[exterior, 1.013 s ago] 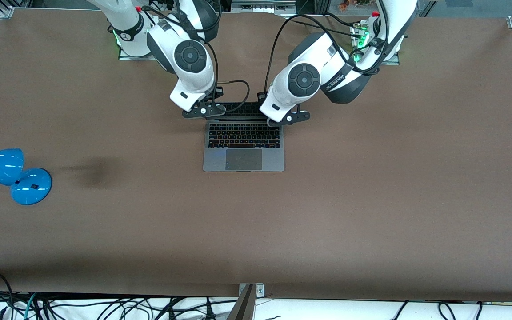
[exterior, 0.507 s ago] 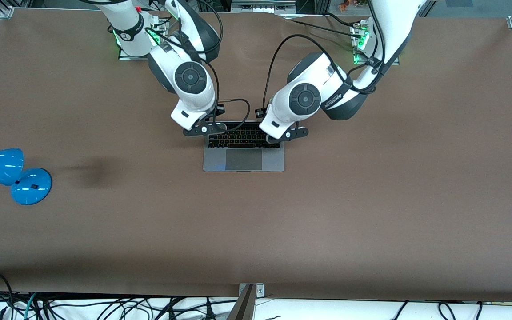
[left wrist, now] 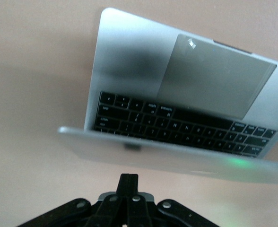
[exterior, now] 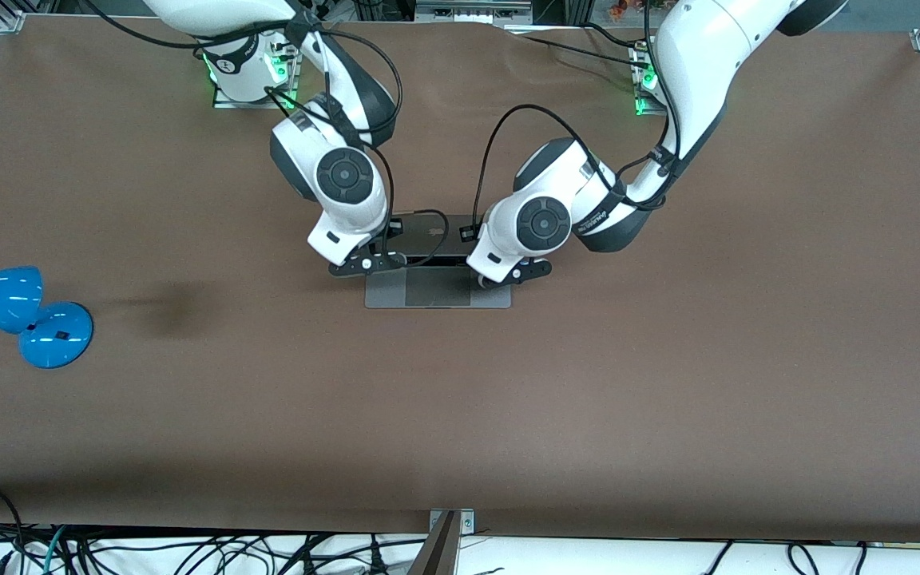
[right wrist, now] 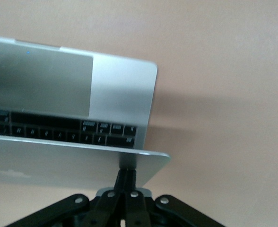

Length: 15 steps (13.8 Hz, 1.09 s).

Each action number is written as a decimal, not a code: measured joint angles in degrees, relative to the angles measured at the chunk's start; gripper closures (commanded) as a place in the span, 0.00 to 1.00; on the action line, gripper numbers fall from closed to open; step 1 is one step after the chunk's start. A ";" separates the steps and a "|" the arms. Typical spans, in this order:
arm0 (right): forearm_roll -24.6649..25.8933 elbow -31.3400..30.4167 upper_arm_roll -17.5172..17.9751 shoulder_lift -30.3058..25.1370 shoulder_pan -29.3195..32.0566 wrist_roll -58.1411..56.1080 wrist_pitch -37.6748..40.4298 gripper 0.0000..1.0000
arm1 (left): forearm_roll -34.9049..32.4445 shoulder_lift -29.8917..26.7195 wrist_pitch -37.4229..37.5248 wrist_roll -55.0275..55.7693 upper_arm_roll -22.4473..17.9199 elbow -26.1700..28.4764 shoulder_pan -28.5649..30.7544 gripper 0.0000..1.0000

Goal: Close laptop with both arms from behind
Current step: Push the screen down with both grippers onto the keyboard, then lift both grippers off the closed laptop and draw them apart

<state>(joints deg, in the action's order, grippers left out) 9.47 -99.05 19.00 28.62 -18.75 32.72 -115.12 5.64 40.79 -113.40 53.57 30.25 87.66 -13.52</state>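
Once the robot's left gripper lets go, the laptop's lid will lie flat over the keyboard and trackpad [exterior: 438,260] [left wrist: 200,100].
The space-grey laptop [exterior: 438,296] lies mid-table, partly folded. Its lid [exterior: 426,233] leans low over the keyboard, so only the trackpad strip shows in the front view. My right gripper [exterior: 366,264] is shut and sits on the lid's back at the corner toward the right arm's end. In the right wrist view its fingertips [right wrist: 127,174] touch the lid [right wrist: 68,165] above the keys. My left gripper [exterior: 510,275] is shut at the other lid corner. In the left wrist view its tips [left wrist: 128,178] are just short of the lid's edge [left wrist: 177,157], with keyboard [left wrist: 177,126] and trackpad [left wrist: 214,81] showing under it.
A blue desk lamp [exterior: 22,313] lies near the table edge at the right arm's end. The brown table [exterior: 668,359] spreads wide around the laptop. Black cables loop from both wrists over the lid.
Both grippers have moved toward the front camera and down, pushing the lid from nearly upright to low over the keyboard. The keys that showed in the front view are now covered.
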 measured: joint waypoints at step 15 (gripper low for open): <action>3.45 5.35 -3.50 13.45 -0.02 -0.05 -13.59 1.00 | -6.25 9.27 -9.44 -0.03 -2.31 -1.73 -0.50 1.00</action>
<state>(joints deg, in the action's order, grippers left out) 12.91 -93.70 15.50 42.07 -18.77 32.67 -128.71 -0.61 50.06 -122.84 53.54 27.94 85.93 -14.02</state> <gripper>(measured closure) 0.991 0.991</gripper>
